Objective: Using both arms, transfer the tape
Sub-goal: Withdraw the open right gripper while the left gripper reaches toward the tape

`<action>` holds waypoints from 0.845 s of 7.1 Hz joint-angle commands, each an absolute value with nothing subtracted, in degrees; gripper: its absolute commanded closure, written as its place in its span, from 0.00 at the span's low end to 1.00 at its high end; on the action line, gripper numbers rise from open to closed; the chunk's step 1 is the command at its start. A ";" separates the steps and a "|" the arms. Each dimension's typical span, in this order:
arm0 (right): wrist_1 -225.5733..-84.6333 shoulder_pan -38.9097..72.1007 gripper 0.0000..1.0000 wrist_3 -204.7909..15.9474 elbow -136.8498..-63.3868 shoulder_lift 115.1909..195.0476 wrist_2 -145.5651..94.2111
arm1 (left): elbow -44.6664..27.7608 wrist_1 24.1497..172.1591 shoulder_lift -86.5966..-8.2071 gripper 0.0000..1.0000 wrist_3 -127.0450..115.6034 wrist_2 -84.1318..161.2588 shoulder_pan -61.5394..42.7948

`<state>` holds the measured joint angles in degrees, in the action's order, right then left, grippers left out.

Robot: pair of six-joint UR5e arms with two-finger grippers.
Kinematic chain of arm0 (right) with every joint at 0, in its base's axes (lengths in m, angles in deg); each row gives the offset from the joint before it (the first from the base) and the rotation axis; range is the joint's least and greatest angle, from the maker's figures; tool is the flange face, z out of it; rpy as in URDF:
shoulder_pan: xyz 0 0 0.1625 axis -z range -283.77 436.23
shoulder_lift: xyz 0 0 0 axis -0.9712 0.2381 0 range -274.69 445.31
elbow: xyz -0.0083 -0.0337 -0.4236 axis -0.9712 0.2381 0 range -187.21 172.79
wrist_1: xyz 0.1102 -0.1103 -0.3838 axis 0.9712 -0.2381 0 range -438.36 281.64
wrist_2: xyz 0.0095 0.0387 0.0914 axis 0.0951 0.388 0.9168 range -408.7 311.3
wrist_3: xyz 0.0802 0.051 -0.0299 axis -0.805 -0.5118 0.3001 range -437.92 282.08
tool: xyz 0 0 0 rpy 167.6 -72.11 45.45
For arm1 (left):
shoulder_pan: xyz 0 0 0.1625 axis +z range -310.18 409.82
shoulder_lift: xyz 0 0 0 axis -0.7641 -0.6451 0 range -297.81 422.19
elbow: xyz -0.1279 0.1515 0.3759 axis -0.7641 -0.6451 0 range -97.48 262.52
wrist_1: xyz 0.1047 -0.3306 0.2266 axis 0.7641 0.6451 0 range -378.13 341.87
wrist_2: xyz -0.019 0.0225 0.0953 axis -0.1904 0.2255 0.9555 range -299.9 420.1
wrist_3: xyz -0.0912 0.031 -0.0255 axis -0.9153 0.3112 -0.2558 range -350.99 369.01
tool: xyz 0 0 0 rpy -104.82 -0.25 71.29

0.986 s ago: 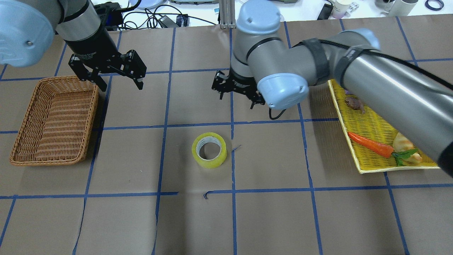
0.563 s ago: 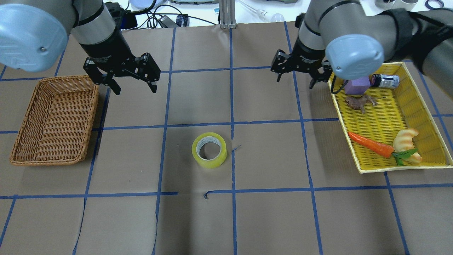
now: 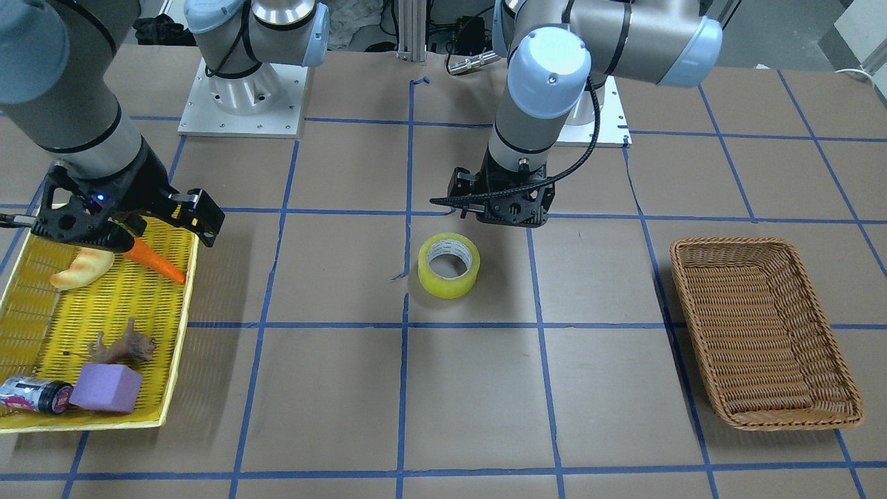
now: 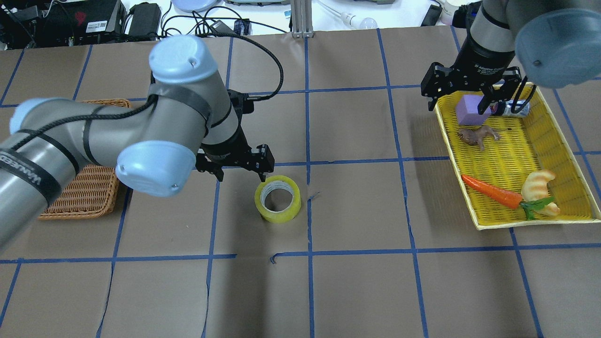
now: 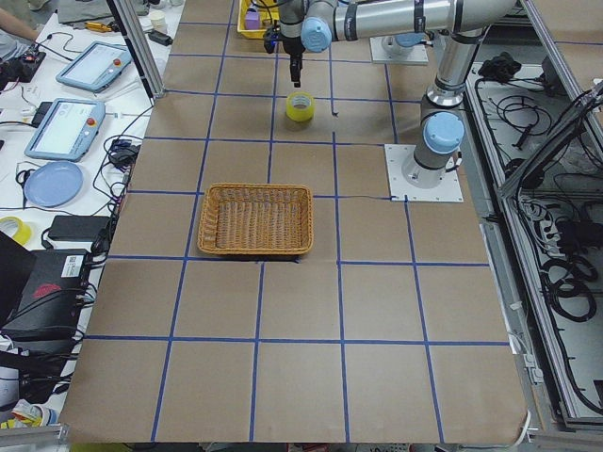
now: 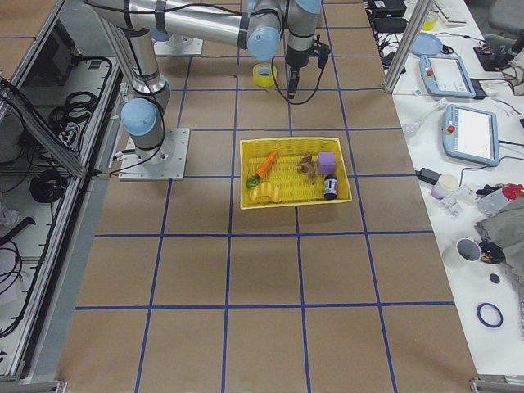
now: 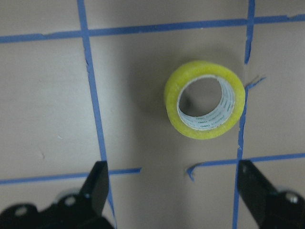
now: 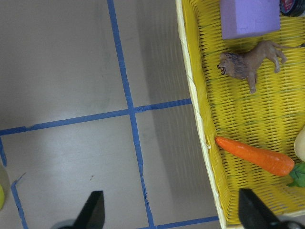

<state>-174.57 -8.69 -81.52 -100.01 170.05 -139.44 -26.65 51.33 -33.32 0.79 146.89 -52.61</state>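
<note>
The tape's side (image 3: 474, 261) (image 7: 171, 101) nearest the wicker basket will be gripped by my left gripper as it closes with one finger inside the tape's hole.
The tape (image 4: 277, 198) is a yellow roll lying flat on the brown table near the middle; it also shows in the front view (image 3: 449, 265) and the left wrist view (image 7: 205, 106). My left gripper (image 4: 241, 176) is open and empty. It hangs well above the table, on the basket's side of the roll. In the left wrist view the roll lies ahead of the open left gripper (image 7: 174, 191), not between the fingers. My right gripper (image 4: 456, 107) is open and empty, over the left edge of the yellow tray (image 4: 504, 157).
The yellow tray holds a carrot (image 4: 490, 191), a croissant (image 4: 537, 185), a lion toy (image 4: 476, 135), a purple block (image 4: 469, 112) and a can (image 4: 514, 107). A wicker basket (image 3: 762, 333) stands on the left arm's side, partly hidden by that arm in the overhead view.
My left arm has swung from beside the basket to the tape and lowered there. My right arm has moved from the table's middle out to the yellow tray. Both grippers stay open.
</note>
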 commanded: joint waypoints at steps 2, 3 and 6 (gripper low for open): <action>-172.84 -13.31 0.00 -81.44 -100.55 172.68 -139.32 | -31.13 43.76 -36.49 0.04 0.57 147.02 -53.36; -173.01 -13.25 0.00 -81.35 -100.38 172.41 -139.66 | -31.13 41.57 -38.25 0.05 0.57 147.02 -53.27; -172.84 -13.33 0.00 -81.35 -99.76 173.20 -139.76 | -31.04 33.93 -45.01 0.05 0.84 147.20 -53.27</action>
<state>-172.91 -13.28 -81.35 -100.02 172.75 -139.79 -31.10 36.82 -42.46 0.75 147.12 -53.28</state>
